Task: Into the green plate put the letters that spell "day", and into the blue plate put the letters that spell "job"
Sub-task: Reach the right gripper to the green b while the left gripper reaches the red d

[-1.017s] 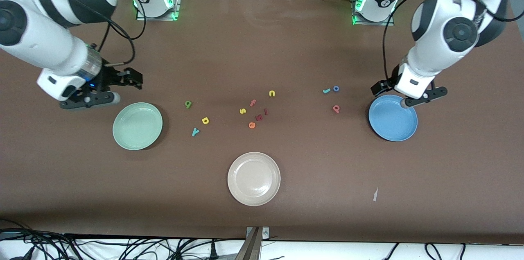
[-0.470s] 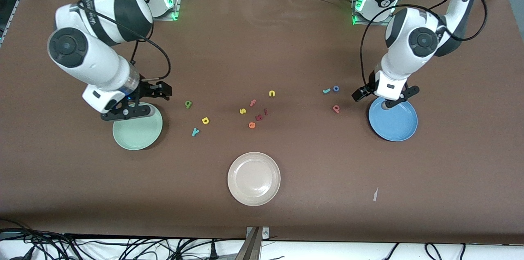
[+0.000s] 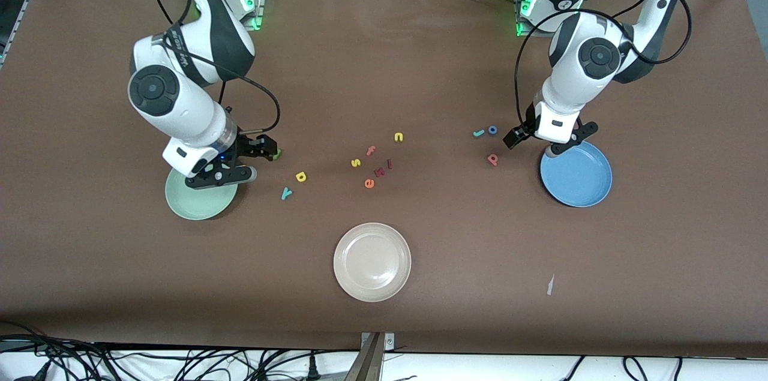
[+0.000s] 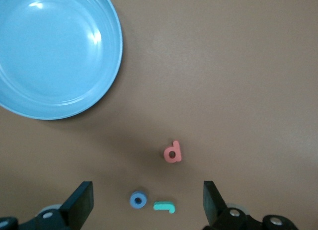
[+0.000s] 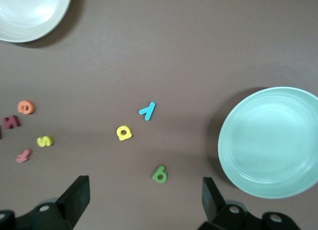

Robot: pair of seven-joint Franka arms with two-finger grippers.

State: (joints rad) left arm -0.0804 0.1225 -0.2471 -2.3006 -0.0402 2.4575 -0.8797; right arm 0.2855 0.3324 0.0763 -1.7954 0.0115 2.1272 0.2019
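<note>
Next, my right gripper moves to close on the round loop (image 3: 277,155) (image 5: 160,177) of the green b, the one that lies between the green plate and the yellow a.
The green plate (image 3: 193,204) (image 5: 271,140) lies toward the right arm's end of the table. Beside it lie the green b (image 3: 276,153) (image 5: 159,174), yellow a (image 3: 301,176) (image 5: 124,133) and teal y (image 3: 286,193) (image 5: 147,111). My right gripper (image 3: 243,162) (image 5: 144,200) hangs open and empty over the plate's rim and the b. The blue plate (image 3: 579,180) (image 4: 54,51) lies toward the left arm's end, with the teal j (image 3: 478,133) (image 4: 164,206), blue o (image 3: 492,129) (image 4: 138,199) and pink d (image 3: 492,159) (image 4: 172,152) beside it. My left gripper (image 3: 540,142) (image 4: 148,205) hangs open and empty over that plate's rim.
A beige plate (image 3: 372,261) lies nearest the front camera at mid-table. A loose cluster holds a yellow n (image 3: 398,137), pink f (image 3: 371,150), yellow s (image 3: 356,162), orange e (image 3: 369,183) and dark red letters (image 3: 384,168).
Both arms swung in toward the table's middle. The right gripper moved from beside the green plate to its rim near the b. The left gripper moved across the blue plate's rim toward the letters.
</note>
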